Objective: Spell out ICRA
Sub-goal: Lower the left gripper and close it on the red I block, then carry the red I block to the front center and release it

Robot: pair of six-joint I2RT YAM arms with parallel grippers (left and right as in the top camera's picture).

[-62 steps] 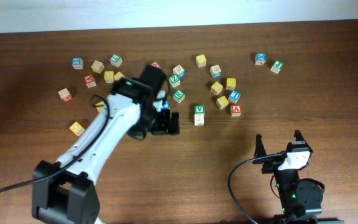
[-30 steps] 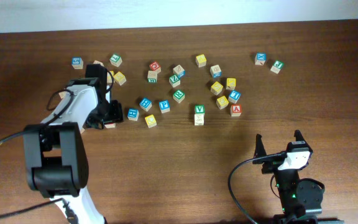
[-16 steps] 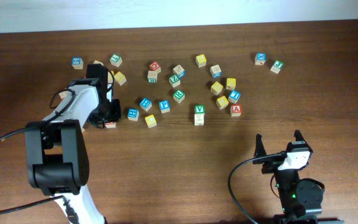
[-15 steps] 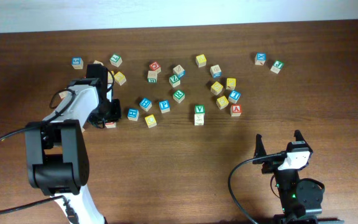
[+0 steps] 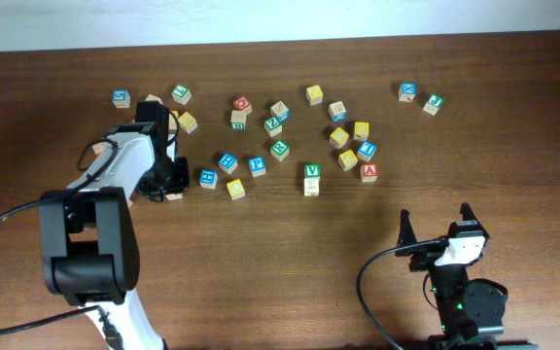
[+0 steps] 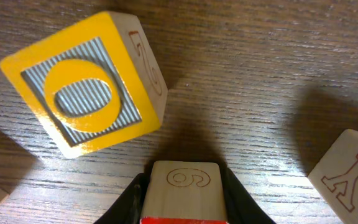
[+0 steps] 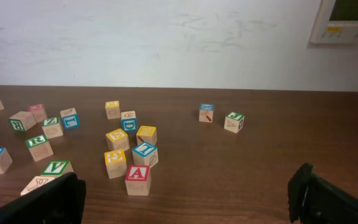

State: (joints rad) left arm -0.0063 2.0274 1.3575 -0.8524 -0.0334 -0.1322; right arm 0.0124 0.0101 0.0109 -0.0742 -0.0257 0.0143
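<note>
My left gripper has the small wooden cube, now held down low at the table, to put down. I need to set it on the bare table (image 5: 257, 243) well in front of the blue P cube.
My left gripper (image 5: 170, 185) is down at the left of the table, shut on a small wooden cube with a red top face (image 6: 184, 199). A 6 or 9 is engraved on the cube's side, and its letter is hidden. In the left wrist view both black jaws of the left gripper (image 6: 184, 183) press the cube's sides. The red A cube (image 5: 368, 172) (image 7: 137, 176) sits right of centre. A yellow cube (image 7: 115, 158) beside it may bear a C. The green R cube (image 7: 38, 144) lies further left. My right gripper (image 5: 436, 222) (image 7: 191, 199) rests open near the front right, holding nothing.
A yellow O cube (image 6: 82, 93) lies just beyond the held cube, and another wooden cube (image 6: 350, 174) is to its right. Several more letter cubes are scattered across the far half of the table (image 5: 290, 253), among them a green V cube (image 5: 311, 172).
The left jaws have closed in on the red-faced cube. The left arm has moved down and sideways and the right arm is still.
</note>
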